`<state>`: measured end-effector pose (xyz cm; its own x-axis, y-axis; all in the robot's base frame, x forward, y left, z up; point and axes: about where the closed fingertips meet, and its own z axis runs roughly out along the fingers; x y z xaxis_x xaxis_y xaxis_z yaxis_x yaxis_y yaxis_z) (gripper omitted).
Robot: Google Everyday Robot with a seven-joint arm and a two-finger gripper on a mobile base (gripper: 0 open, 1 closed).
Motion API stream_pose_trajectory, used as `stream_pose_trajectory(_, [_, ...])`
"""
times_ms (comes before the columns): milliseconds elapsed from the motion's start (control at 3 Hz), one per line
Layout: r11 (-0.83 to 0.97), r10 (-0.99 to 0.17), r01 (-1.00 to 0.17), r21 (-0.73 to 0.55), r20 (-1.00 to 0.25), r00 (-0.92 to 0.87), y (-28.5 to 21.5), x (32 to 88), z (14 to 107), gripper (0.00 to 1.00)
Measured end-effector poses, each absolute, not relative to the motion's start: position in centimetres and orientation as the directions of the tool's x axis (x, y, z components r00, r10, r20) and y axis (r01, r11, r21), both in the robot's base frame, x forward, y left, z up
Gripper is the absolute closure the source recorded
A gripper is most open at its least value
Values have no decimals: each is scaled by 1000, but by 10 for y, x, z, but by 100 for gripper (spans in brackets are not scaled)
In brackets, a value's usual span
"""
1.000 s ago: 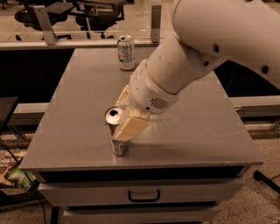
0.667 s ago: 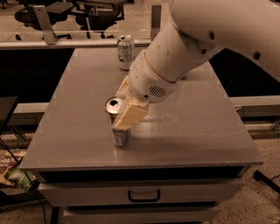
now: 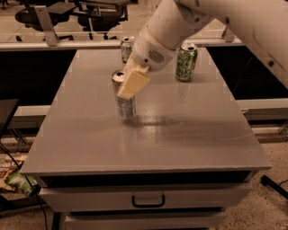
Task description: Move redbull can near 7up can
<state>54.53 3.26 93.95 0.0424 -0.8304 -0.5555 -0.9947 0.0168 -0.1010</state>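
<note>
My gripper has a place to set the redbull can. I should put it down just in front of the 7up can point(image 3: 138, 79), a little toward the green can.
The redbull can point(image 3: 124, 102) is a slim silver can, upright at the middle left of the grey table point(image 3: 189, 134). My gripper point(image 3: 127, 89) is shut on its upper part, with one cream finger point(image 3: 133, 83) across the can's front. I cannot tell whether the can's base touches the table. The 7up can point(image 3: 127, 48), whitish with green print, stands at the table's far edge, straight behind the redbull can and well apart from it. My white arm reaches in from the upper right.
An all-green patterned can point(image 3: 186, 62) stands at the back right of the table. A drawer with a dark handle point(image 3: 148, 200) is under the front edge. Office chairs point(image 3: 67, 13) stand behind the table. Litter point(image 3: 18, 182) lies on the floor at left.
My gripper has carried the redbull can from near the table's front left toward the far side, closer to the 7up can. The arm has moved off the green can, which now shows.
</note>
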Motion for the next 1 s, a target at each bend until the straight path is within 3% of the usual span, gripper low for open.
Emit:
stream_pose_trajectory(333, [91,-832,-996,-25,-552,-62,33,600,933,100])
stream_pose_trajectory(1000, [382,-738,-924,-13,-606,-296,13,704,953,100])
